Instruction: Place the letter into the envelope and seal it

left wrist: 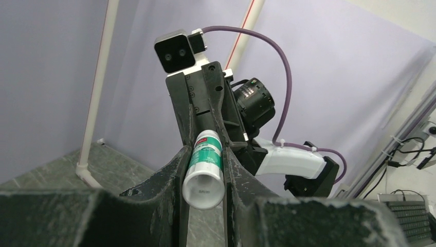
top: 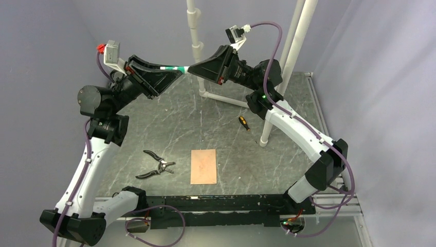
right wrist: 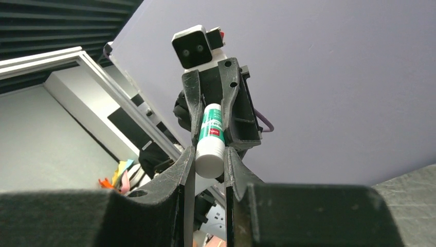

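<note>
The robot's left gripper will release the glue stick on the bare table (top: 226, 138) between the pinkish-tan paper and the screwdriver.
One pinkish-tan paper rectangle (top: 203, 166) lies flat near the table's front edge, with faint lines on its face. No flap shows, so I cannot tell whether it is the envelope or the letter, and no second sheet is visible. High over the back of the table, both grippers hold a green-and-white glue stick (top: 179, 68) between them. My left gripper (left wrist: 204, 181) is shut on its white base end (left wrist: 204, 186). My right gripper (right wrist: 210, 165) is shut on the white cap end (right wrist: 210, 154). The two grippers face each other, nearly tip to tip.
Black-handled pliers (top: 156, 165) lie left of the paper. A small screwdriver (top: 243, 123) lies at the back right, near a white pipe post (top: 272, 103). More white pipe (top: 226, 99) runs along the table's back.
</note>
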`<state>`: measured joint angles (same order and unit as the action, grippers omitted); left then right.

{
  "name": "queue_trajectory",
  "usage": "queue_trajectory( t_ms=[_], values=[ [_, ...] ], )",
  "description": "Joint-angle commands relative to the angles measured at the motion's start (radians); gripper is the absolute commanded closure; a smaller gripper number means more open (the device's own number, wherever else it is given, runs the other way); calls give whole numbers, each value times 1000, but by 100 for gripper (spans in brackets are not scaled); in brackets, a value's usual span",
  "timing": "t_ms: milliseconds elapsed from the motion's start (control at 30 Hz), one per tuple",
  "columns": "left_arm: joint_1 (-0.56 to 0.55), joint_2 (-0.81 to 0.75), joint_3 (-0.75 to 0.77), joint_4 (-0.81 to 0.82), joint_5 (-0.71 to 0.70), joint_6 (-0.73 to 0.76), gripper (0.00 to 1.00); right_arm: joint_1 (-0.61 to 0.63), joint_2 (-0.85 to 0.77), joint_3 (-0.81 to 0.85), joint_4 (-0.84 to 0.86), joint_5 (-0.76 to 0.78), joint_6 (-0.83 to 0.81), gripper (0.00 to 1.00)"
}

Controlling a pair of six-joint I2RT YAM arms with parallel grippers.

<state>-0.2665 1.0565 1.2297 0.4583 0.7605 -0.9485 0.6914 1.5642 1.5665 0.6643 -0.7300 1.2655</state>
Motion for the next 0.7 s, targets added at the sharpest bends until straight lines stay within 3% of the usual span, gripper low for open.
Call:
queue_trajectory(
  t_ms=[0,100,233,400,533,667],
  values=[
    [-96,107,-52,-396,183,110,98,129,-10,41,-80,-11,-65,100],
    [-77,79,-18,-500,124,167,97,130,-44,3,-195,39,-168,98],
    [-18,18,-1,-577,25,195,97,124,-88,-83,-297,125,-245,62],
    [16,-82,-20,-661,-89,253,98,117,-154,-150,-442,270,-349,42],
    [16,-135,-45,-767,-158,325,98,116,-178,-179,-518,355,-383,28],
    [16,-162,-79,-882,-202,371,98,116,-190,-195,-586,433,-399,22]
  ],
)
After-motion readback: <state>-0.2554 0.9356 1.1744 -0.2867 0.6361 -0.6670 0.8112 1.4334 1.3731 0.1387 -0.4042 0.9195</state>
